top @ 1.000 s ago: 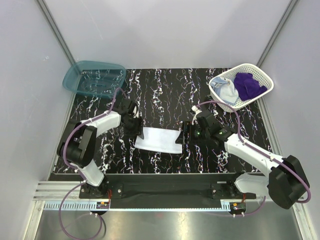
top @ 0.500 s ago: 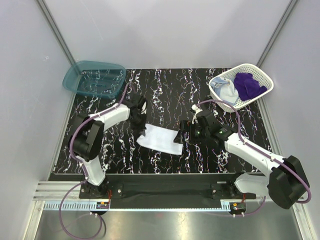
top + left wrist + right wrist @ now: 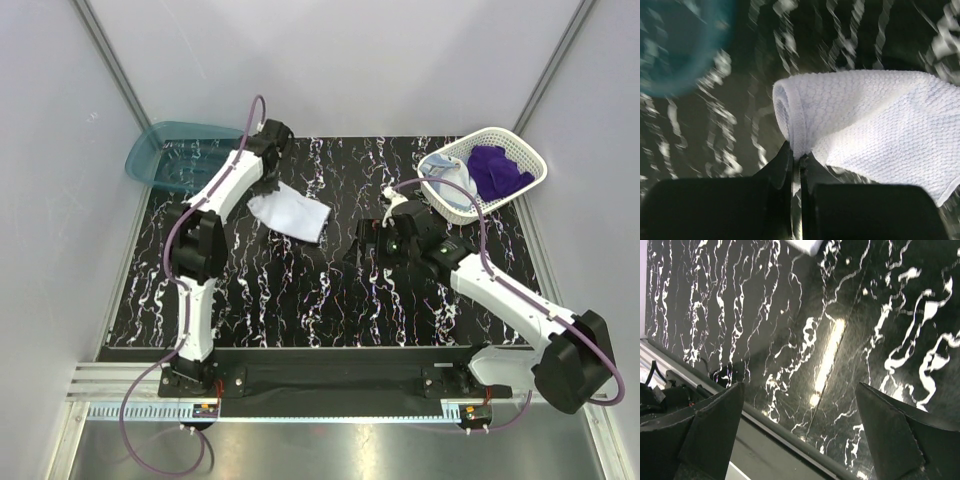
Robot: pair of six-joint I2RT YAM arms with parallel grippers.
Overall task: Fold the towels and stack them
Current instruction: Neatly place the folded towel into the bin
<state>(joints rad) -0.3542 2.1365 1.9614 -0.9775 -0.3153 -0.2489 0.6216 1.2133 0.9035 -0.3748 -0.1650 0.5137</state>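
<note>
The white towel will be let go from my left gripper around the middle of the teal bin's bottom (image 3: 184, 164).
The white towel (image 3: 290, 213) hangs folded from my left gripper over the black marble table, a little left of centre. My left gripper (image 3: 258, 197) is shut on its folded left edge; the left wrist view shows the jaws (image 3: 800, 159) pinching the towel's (image 3: 865, 115) hem. My right gripper (image 3: 366, 246) is open and empty over bare table, well right of the towel. In the right wrist view its fingers (image 3: 715, 420) stand wide apart and only a towel corner (image 3: 805, 245) shows at the top edge. The purple towel (image 3: 498, 168) and a pale blue-and-white cloth (image 3: 452, 185) lie in the basket.
The white mesh basket (image 3: 524, 150) stands at the far right corner. The teal translucent bin (image 3: 165, 160) stands at the far left corner, just left of the left gripper, and shows blurred in the left wrist view (image 3: 675, 50). Grey walls close in the table.
My left gripper has carried the white towel from front centre up and left toward the teal bin. The right gripper, earlier at the towel's right edge, now stands apart from it.
</note>
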